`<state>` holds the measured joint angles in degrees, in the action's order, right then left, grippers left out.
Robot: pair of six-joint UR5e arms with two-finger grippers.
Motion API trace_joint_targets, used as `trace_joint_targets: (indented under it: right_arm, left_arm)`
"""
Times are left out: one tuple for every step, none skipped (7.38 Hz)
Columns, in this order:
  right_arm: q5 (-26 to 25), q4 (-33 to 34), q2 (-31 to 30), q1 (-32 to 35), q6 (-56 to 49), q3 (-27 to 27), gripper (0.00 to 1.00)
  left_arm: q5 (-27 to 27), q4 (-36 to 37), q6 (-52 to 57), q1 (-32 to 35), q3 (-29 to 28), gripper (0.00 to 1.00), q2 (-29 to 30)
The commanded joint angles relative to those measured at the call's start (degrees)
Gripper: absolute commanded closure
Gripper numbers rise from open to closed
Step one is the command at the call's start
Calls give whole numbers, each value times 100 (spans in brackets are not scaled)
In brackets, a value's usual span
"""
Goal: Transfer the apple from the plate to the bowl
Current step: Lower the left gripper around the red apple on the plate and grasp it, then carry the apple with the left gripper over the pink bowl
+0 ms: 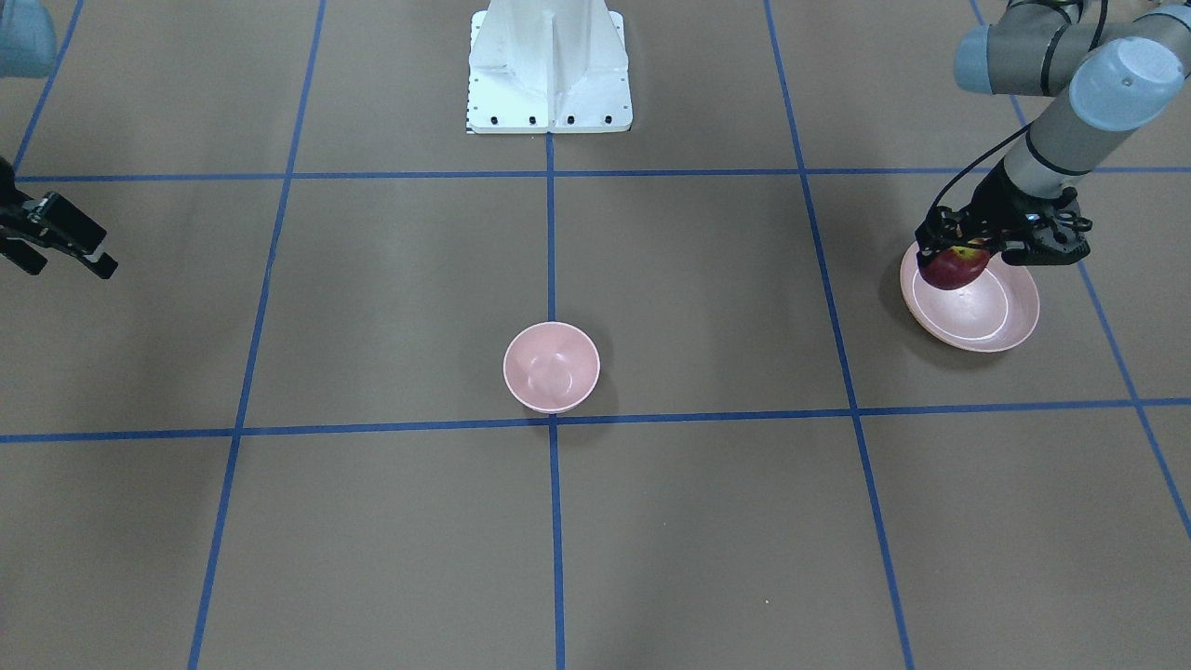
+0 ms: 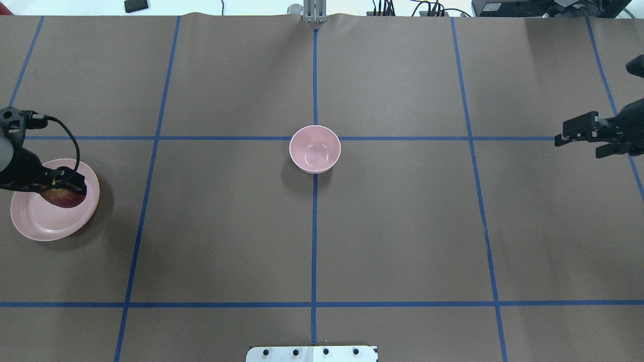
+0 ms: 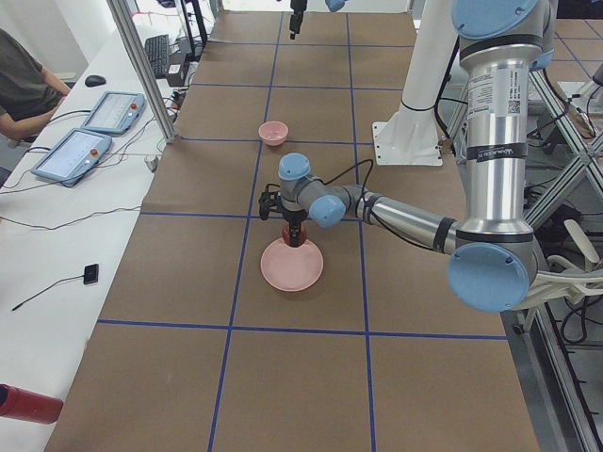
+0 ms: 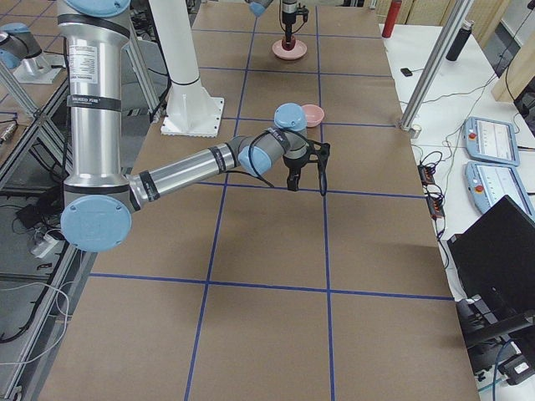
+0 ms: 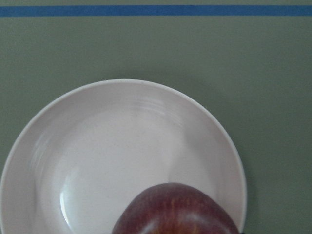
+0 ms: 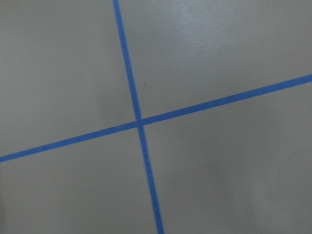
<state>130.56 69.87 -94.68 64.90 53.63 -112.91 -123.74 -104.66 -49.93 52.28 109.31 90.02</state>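
Observation:
The robot's left gripper will release the dark red apple, now held above the pale pink plate, inside the small pink bowl (image 1: 550, 372) by the blue tape crossing.
The dark red apple (image 1: 954, 272) is in my left gripper (image 1: 960, 259), which is shut on it from above and holds it a little above the back part of the pale pink plate (image 1: 986, 321). The overhead view shows the same: apple (image 2: 63, 200), left gripper (image 2: 63, 191), plate (image 2: 40, 221) at the table's left edge. In the left wrist view the apple (image 5: 175, 209) fills the bottom edge with the plate (image 5: 122, 136) below it. The small pink bowl (image 1: 551, 368) (image 2: 315, 149) stands empty at the table's middle. My right gripper (image 1: 67, 268) (image 2: 581, 146) hangs open and empty at the far left.
The white robot base (image 1: 549, 65) stands at the middle of the robot's side. Blue tape lines (image 2: 314, 226) grid the brown table. In the left side view an operator (image 3: 24, 85) and tablets (image 3: 71, 155) are beyond the table's left edge.

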Motion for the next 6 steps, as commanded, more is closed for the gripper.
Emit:
trace_joint_targets:
  right_arm:
    - [83,-9,-515,356,-984,32,0]
    - [75,-9,-621,444,-1117,67,0]
    - [75,-18,-718,497,-1362,85,0]
    - [92,-18,-763,567,-1721,190,0]
    - [110,-26,-763,594,-1803,278,0]
    - [118,-26,-754,585,-1804,296,0]
  left_arm:
    - [16,2369,-139,-33,529,100,1685]
    - [68,3155,-740,-478,504,100,2564]
    - [452,3197,-1408,-952,426,100,3017]
    - [569,3172,-1919,-1235,59,100,3561]
    - [753,2954,-2229,-1455,-814,100,4376]
    - [911,2403,-2406,-1579,-1850,100,5045]
